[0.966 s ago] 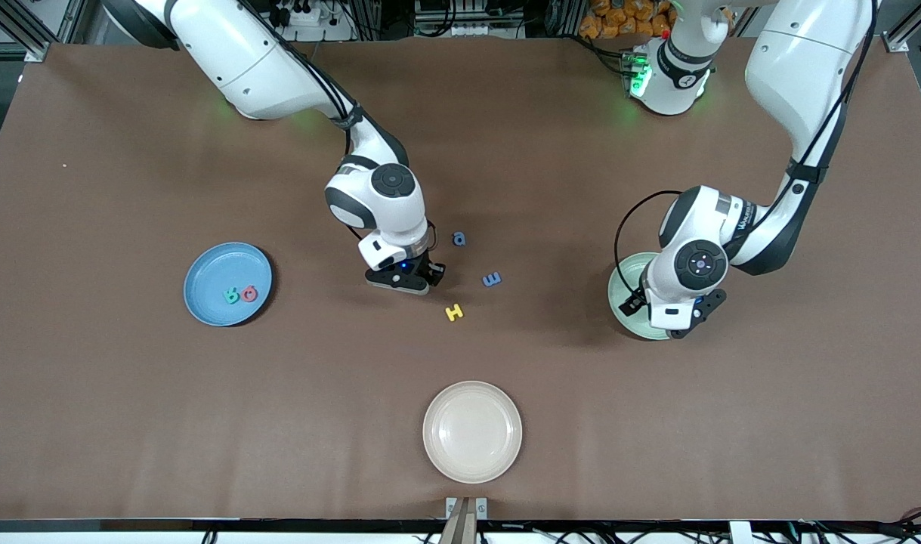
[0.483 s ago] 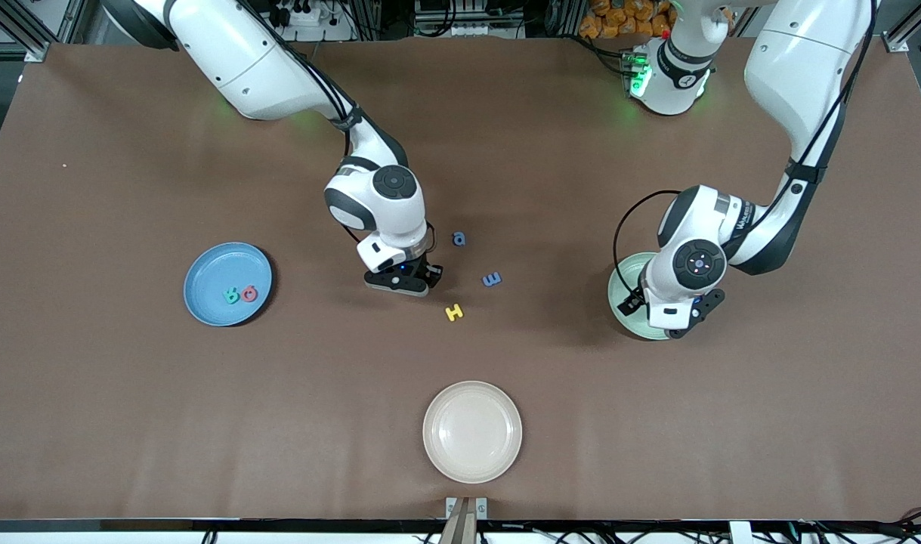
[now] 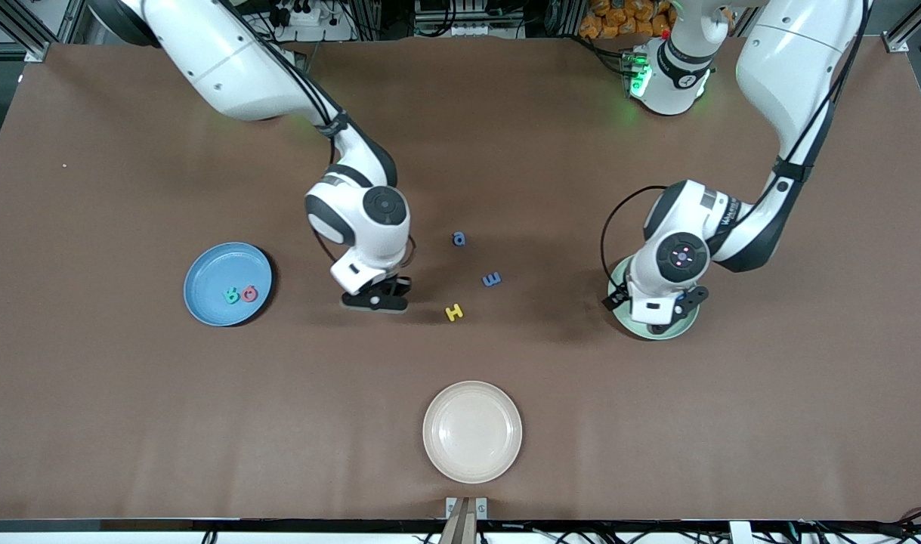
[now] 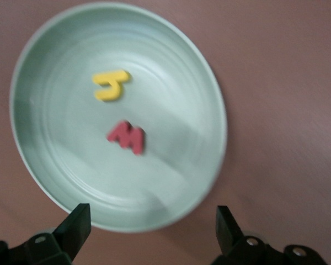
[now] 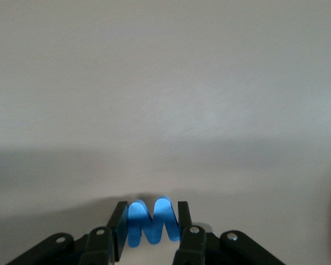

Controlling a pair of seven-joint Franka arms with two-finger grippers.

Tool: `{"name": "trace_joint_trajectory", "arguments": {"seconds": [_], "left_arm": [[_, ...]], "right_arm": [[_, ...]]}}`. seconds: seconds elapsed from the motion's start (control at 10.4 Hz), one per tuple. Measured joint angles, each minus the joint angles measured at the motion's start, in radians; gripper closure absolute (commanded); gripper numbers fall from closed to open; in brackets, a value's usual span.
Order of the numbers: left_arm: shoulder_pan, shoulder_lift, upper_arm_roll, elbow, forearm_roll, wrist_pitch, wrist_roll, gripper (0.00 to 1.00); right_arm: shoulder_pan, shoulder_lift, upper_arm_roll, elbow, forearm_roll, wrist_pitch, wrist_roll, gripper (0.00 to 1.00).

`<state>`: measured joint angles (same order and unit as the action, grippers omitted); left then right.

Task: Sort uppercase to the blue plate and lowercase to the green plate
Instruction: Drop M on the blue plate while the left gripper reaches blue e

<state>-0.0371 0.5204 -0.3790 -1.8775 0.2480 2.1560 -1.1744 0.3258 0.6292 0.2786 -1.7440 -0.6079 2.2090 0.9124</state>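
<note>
The blue M, now hanging over bare table, will be let go by my right gripper on the blue plate (image 3: pixel 237 282), just behind the teal and red letters.
My right gripper (image 3: pixel 375 302) is shut on the blue M (image 5: pixel 139 220), its fingers pressing both outer strokes (image 5: pixel 153 223). It hangs over bare table between the blue plate (image 3: pixel 203 273) and the yellow H (image 3: pixel 453 312). The blue plate holds a teal letter (image 3: pixel 232 295) and a red round letter (image 3: pixel 249 293). A blue e (image 3: pixel 459 239) and a blue E (image 3: pixel 492 279) lie loose mid-table. My left gripper (image 3: pixel 660 323) hovers open (image 4: pixel 153 226) over the edge of the green plate (image 3: pixel 617 281). The green plate (image 4: pixel 55 143) holds a yellow h (image 4: pixel 110 85) and a red w (image 4: pixel 126 137).
A cream-white plate (image 3: pixel 472 431) with nothing on it sits near the front edge of the table, nearer the front camera than the loose letters. Brown table surface lies between the plates.
The right arm has swung toward the blue plate's end with the blue M in its grip. The left gripper has shifted a little toward the table's middle over the green plate.
</note>
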Motion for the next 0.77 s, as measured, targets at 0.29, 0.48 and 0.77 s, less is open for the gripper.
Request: {"name": "trace_joint_trajectory", "arguments": {"seconds": [0.29,0.48,0.77], "left_arm": [[-0.116,-0.001,-0.05,0.016,0.0,0.021,-0.111,0.0],[-0.255,0.012,-0.05,0.028,0.002,0.053,-0.223,0.0],[-0.436,0.11,-0.045,0.095,0.074,0.085,-0.341,0.0]], "right_arm": [[-0.113,-0.089,-0.001,-0.023,0.0,-0.111,-0.272,0.7],[-0.199,-0.148,-0.001,-0.093,0.0,-0.106,-0.399,0.7],[-0.305,-0.217,-0.006,-0.237,0.0,0.008,-0.537,0.7]]}}
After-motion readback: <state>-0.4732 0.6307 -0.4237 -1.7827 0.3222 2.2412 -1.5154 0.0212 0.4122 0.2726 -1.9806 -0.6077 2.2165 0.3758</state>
